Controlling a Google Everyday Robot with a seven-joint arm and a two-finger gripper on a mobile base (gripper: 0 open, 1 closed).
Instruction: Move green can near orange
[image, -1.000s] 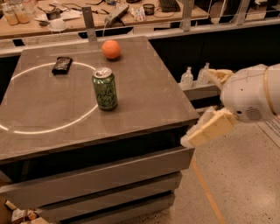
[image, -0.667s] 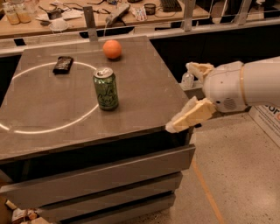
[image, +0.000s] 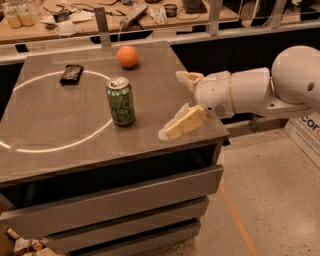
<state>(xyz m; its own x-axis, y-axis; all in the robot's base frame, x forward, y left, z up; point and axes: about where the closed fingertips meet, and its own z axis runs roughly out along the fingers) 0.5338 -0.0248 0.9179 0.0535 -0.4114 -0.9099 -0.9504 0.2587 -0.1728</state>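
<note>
Next, my gripper will close around the middle of the green can (image: 121, 103), below the can's silver top.
The green can (image: 120, 101) stands upright near the middle of the grey table (image: 60, 145), silver top up. The orange (image: 128, 56) sits at the table's back, behind and slightly right of the can. My gripper (image: 176, 104) is over the table's right side, to the right of the can and a little apart from it. It is open and empty, with one pale finger (image: 183, 123) low and near and the other finger (image: 188, 78) farther back. The white arm reaches in from the right.
A flat black packet (image: 71, 73) lies at the back left, on a white ring of light (image: 95, 131) that curves across the table. Drawers (image: 115, 202) front the table. A cluttered counter (image: 75, 20) runs behind. The floor lies to the right.
My gripper has moved left from beyond the table's right edge to over its right side, closer to the can. The can, the orange and the packet have not moved.
</note>
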